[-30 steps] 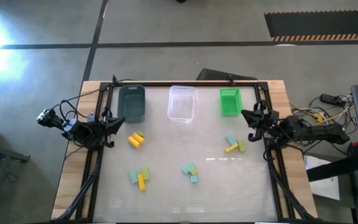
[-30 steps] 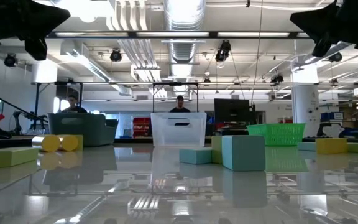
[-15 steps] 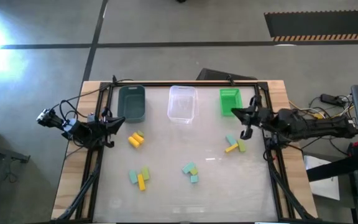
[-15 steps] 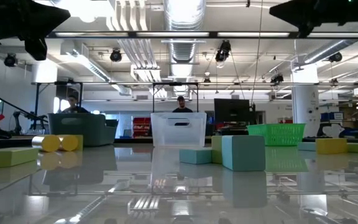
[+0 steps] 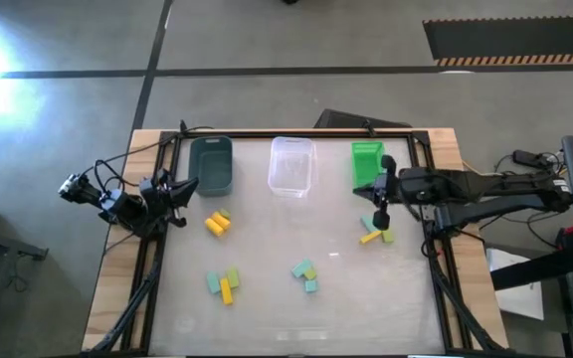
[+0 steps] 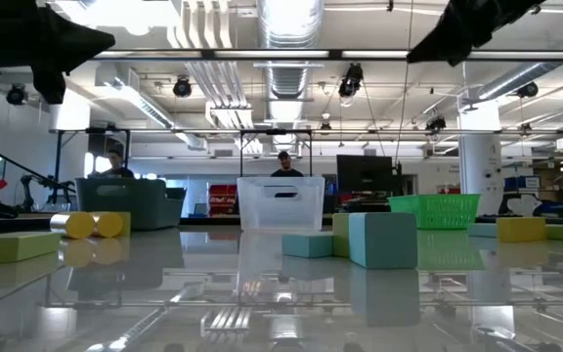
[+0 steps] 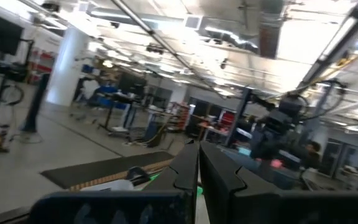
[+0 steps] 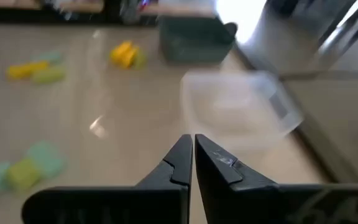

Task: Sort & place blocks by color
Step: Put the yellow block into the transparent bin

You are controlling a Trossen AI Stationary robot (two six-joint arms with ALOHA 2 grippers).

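Observation:
My right gripper is going to close on the long sides of the yellow block [image 5: 370,237] in the group nearest the green bin.
The blocks lie on the glossy table in four loose groups: yellow ones [image 5: 215,223], a mixed cluster [image 5: 224,283], a teal-and-green cluster [image 5: 305,271] and a cluster at the right [image 5: 376,232]. My right gripper [image 5: 379,207] hangs shut above the right cluster, beside the green bin [image 5: 366,162]; in its wrist view its shut fingertips [image 8: 192,146] slant down over the table. My left gripper [image 5: 190,185] stays shut at the left edge, near the dark teal bin [image 5: 211,164], and points up into the room [image 7: 197,152].
A clear bin [image 5: 291,164] stands between the dark teal and green bins along the far edge. A dark frame rail [image 5: 157,259] runs down each side of the table. In the low view a teal block [image 6: 383,240] and yellow blocks [image 6: 91,225] stand in front.
My right gripper has sunk a little from the table's right edge and reached toward the left, over the right block cluster, tipping from upward to slanting down; it stays shut. My left gripper has swung a little toward the far edge in place.

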